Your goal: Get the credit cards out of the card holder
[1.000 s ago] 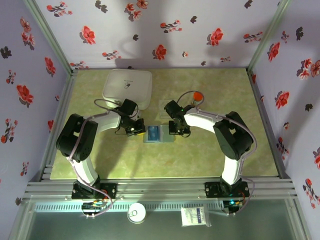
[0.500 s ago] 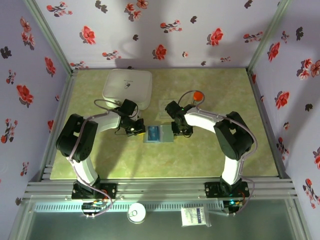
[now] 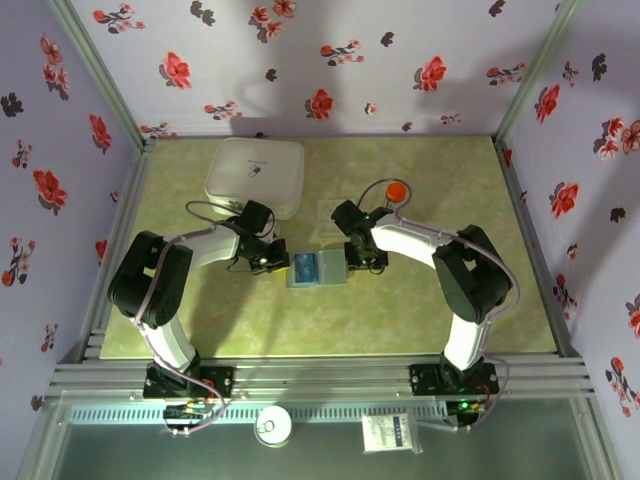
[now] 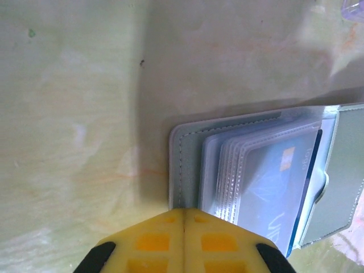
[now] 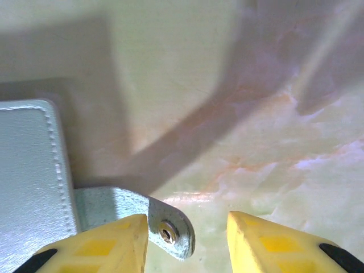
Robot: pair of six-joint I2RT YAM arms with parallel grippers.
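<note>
My left gripper is shut on the card holder's edge. It should open and pinch the clear sleeves' stitched edge [image 4: 228, 185] before my right gripper pulls the card.
The slate grey-blue card holder [image 3: 318, 269] lies open on the table between both arms. Its clear sleeves [image 4: 239, 170] fan out over a blue-teal credit card [image 4: 278, 187], which is also seen from above [image 3: 305, 267]. My left gripper [image 4: 183, 213] is shut, its yellow tips resting over the holder's stitched left edge [image 4: 181, 165]. My right gripper [image 5: 186, 220] is open at the holder's right side [image 5: 28, 170]. The strap [image 5: 168, 227] with its metal snap lies between the fingers, close to the left one. No red-orange card is visible.
A large white box [image 3: 255, 175] sits behind the left gripper [image 3: 272, 258]. A small red-orange round object [image 3: 394, 189] lies behind the right gripper [image 3: 358, 258]. A corner of clear plastic [image 4: 354, 8] shows at the left wrist view's top right. Flowered walls enclose the table.
Almost nothing differs. The right arm has edged slightly right and nearer along the holder's right edge. The left gripper and the holder stay where they were.
</note>
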